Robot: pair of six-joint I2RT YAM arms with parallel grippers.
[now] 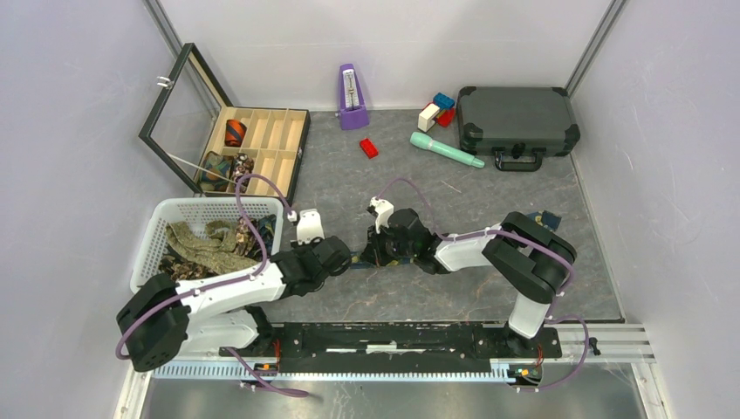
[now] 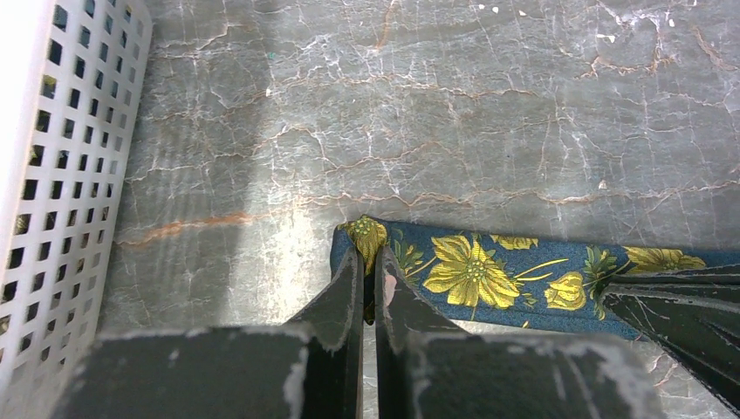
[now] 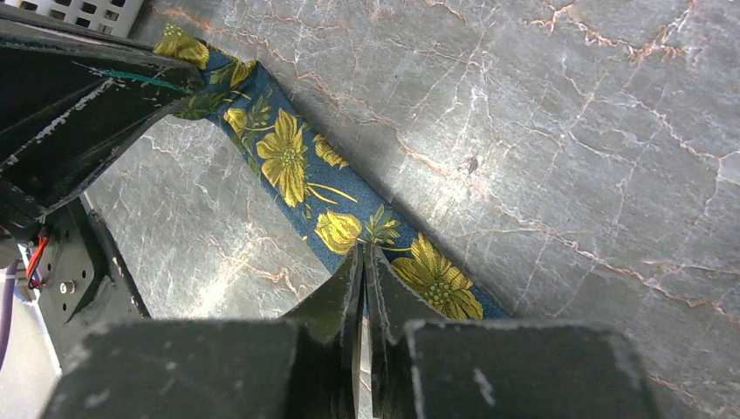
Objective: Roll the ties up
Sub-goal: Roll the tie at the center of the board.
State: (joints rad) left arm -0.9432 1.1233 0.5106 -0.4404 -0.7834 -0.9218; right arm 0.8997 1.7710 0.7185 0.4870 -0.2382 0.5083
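Observation:
My right gripper needs to stay shut on the tie while my left gripper opens and takes the tie again further from its end (image 2: 340, 250), as my left gripper now holds it only close to the end.
A navy tie with yellow flowers (image 2: 489, 271) lies flat on the grey marbled table. My left gripper (image 2: 371, 253) is shut on its narrow end. My right gripper (image 3: 364, 253) is shut on the same tie (image 3: 288, 157) a short way along the strip. In the top view the two grippers, left (image 1: 348, 260) and right (image 1: 367, 258), meet tip to tip at the table's middle and mostly hide the tie. Loose olive and brown ties (image 1: 205, 243) lie piled in the white basket (image 1: 150, 253). Rolled ties (image 1: 236, 133) sit in the wooden box.
The wooden compartment box (image 1: 292, 140) stands open at the back left. A purple metronome (image 1: 352, 98), a red block (image 1: 368, 147), a teal handle-shaped tool (image 1: 445, 149), small coloured blocks (image 1: 436, 112) and a dark case (image 1: 517, 120) stand at the back. Blue fabric (image 1: 548, 218) shows behind the right arm's elbow.

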